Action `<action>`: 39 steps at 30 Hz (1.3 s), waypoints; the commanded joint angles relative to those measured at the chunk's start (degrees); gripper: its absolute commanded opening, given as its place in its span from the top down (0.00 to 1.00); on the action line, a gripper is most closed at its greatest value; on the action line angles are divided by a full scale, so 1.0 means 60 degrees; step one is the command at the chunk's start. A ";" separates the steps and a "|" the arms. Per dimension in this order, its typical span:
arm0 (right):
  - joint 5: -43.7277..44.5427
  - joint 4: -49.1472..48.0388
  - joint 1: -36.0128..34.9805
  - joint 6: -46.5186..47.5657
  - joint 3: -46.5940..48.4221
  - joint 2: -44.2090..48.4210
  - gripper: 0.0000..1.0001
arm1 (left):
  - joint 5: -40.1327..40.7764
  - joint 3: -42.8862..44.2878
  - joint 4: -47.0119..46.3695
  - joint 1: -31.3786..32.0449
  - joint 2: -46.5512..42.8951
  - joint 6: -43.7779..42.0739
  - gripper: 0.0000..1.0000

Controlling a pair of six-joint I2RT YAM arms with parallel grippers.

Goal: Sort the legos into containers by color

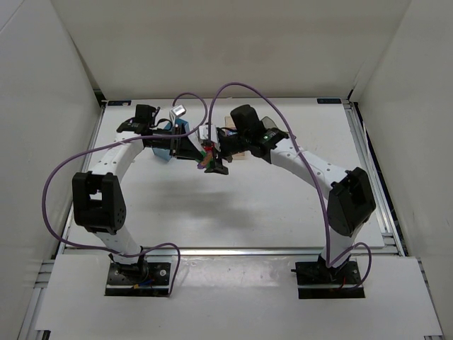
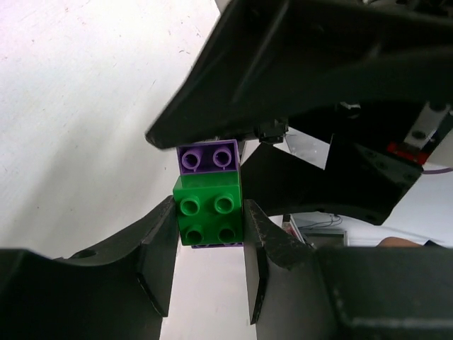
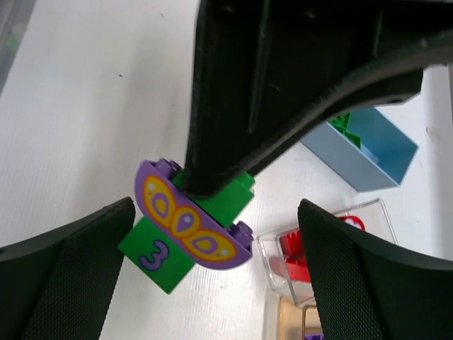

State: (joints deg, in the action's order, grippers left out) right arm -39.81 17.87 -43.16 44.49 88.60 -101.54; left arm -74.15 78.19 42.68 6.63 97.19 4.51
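I should line my right gripper up with the stack and pinch the free green end brick [image 3: 156, 256], as the purple half-round piece slants across that gripper's open fingers.
My left gripper [image 2: 210, 225] is shut on a green brick [image 2: 209, 216] joined to a purple brick [image 2: 207, 157], and holds the stack above the table. In the right wrist view the stack shows as a purple half-round piece with a butterfly print [image 3: 191, 223], a green brick marked 3 [image 3: 157, 258] and a green brick [image 3: 230, 198] under the left gripper's fingers [image 3: 283, 92]. My right gripper [image 3: 216, 212] is open, its jaws wide on either side of the stack without touching it. From above, both grippers meet at the stack [image 1: 209, 160].
A light blue bin [image 3: 368, 152] with a green brick, a clear bin [image 3: 272, 258] with red bricks and a peach bin [image 3: 279, 319] stand just behind the grippers. From above, the bins [image 1: 177, 138] are mostly hidden by the arms. White walls enclose the table.
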 commanded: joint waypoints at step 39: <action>-0.6870 -0.2349 0.2199 -1.0155 0.2474 -0.2193 0.20 | -0.1118 0.1309 -0.1268 -0.0227 -0.0392 -0.2569 0.90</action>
State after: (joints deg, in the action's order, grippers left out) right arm -78.41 3.09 -28.93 -18.68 99.50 -114.67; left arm -77.97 84.20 35.51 5.43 94.56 -9.63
